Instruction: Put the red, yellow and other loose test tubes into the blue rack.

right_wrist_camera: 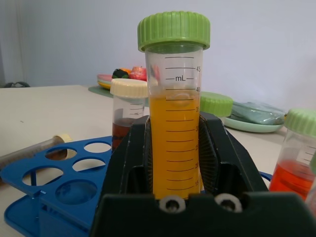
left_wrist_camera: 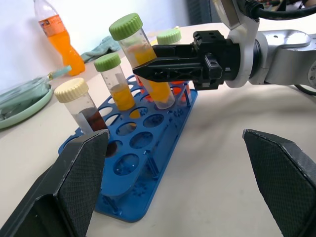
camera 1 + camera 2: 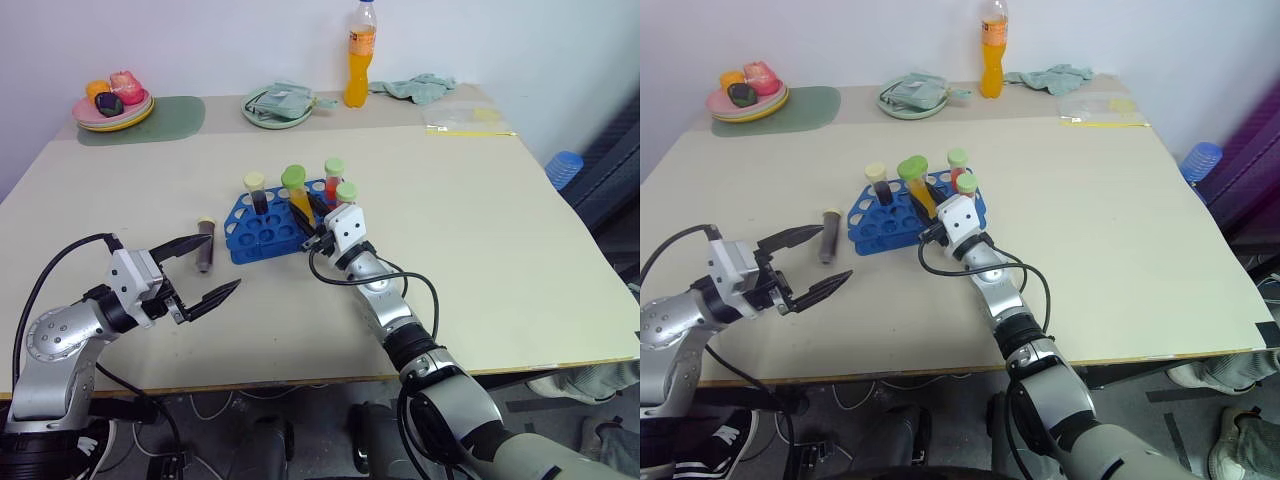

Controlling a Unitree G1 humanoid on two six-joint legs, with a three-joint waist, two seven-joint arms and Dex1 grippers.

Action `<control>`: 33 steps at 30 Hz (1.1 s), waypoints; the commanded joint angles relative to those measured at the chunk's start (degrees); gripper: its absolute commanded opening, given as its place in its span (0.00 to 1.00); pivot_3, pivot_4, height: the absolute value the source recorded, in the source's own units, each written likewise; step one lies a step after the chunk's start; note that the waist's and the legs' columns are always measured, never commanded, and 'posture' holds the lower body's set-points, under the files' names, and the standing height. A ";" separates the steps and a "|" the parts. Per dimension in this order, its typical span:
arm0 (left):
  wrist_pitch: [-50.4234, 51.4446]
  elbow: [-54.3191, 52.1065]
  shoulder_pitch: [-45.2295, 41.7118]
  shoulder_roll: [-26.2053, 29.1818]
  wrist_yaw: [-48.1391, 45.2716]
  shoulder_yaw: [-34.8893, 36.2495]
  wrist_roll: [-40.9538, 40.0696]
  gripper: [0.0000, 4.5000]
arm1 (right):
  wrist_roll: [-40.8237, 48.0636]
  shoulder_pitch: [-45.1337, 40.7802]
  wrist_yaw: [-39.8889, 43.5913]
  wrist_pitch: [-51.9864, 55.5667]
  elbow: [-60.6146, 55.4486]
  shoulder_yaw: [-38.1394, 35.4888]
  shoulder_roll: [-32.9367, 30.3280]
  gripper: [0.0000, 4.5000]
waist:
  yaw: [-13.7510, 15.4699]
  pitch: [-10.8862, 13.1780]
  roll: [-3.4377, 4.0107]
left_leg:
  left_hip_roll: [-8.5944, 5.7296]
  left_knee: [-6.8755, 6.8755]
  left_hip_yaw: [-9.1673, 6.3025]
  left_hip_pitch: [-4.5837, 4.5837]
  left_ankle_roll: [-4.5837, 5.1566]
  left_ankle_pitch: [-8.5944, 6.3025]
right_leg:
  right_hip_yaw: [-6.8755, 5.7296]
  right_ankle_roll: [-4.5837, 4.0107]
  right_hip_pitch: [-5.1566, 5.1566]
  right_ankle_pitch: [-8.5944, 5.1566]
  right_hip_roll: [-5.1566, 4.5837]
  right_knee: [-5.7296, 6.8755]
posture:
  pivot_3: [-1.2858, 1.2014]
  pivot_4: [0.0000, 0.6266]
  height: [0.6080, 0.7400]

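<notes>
I should close my left gripper on the middle of the body (image 3: 206,242) of the loose dark tube, just below its beige cap.
The blue rack (image 3: 262,232) stands mid-table. In it are a cream-capped tube of dark liquid (image 3: 256,192), two green-capped red tubes (image 3: 333,176) and a green-capped orange tube (image 3: 346,193). My right gripper (image 3: 305,207) is shut on a green-capped yellow tube (image 1: 175,143). That tube leans over the rack, with its lower end (image 2: 164,100) at one of the holes. A loose dark tube (image 3: 205,256) with a beige cap lies on the table just left of the rack. My left gripper (image 3: 223,260) stands open beside it, with nothing between its fingers.
Along the back edge are a plate of fruit (image 3: 112,108) on a green mat (image 3: 175,118), a green dish holding a cloth (image 3: 280,106), an orange drink bottle (image 3: 360,55), a crumpled cloth (image 3: 420,88) and a plastic bag (image 3: 462,117). A blue object (image 3: 563,168) sits beyond the table's right edge.
</notes>
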 commanded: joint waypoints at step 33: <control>7.16 -4.38 7.31 4.56 3.99 6.92 0.17 1.00 | 12.89 25.71 21.09 22.93 -43.97 -1.13 -18.11 0.99 | 0.05 0.00 0.00 | 0.04 0.00 0.00 -0.03 0.01 -0.01 | 0.00 -0.01 0.02 0.01 0.02 -0.05 | 0.52 0.24 1.00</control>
